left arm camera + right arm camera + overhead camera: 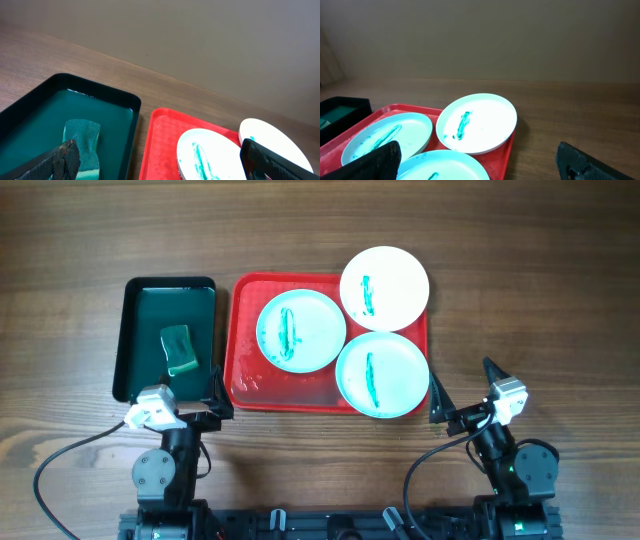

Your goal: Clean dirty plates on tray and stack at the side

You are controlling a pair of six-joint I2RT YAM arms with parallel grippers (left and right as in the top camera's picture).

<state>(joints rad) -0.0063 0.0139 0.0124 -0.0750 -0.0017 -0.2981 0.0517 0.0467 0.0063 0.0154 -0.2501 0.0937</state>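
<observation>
The middle of the green sponge (179,350) (82,147) in the dark green tray is the next place for my left gripper to go and close.
Three white plates with green streaks lie on the red tray (243,385). One plate (301,330) is at the left-middle, one (384,285) overhangs the far right corner, one (382,374) overhangs the near right edge. In the right wrist view the far plate (477,121), the left plate (387,136) and the near plate (447,167) show on the tray (500,155). My left gripper (190,408) is open and empty, near the tray's front left corner. My right gripper (470,405) is open and empty, right of the tray.
A dark green tray (140,320) stands left of the red tray, with a green sponge (179,350) in it; both show in the left wrist view, tray (30,107) and sponge (82,137). Bare wood table lies right of the red tray (540,310).
</observation>
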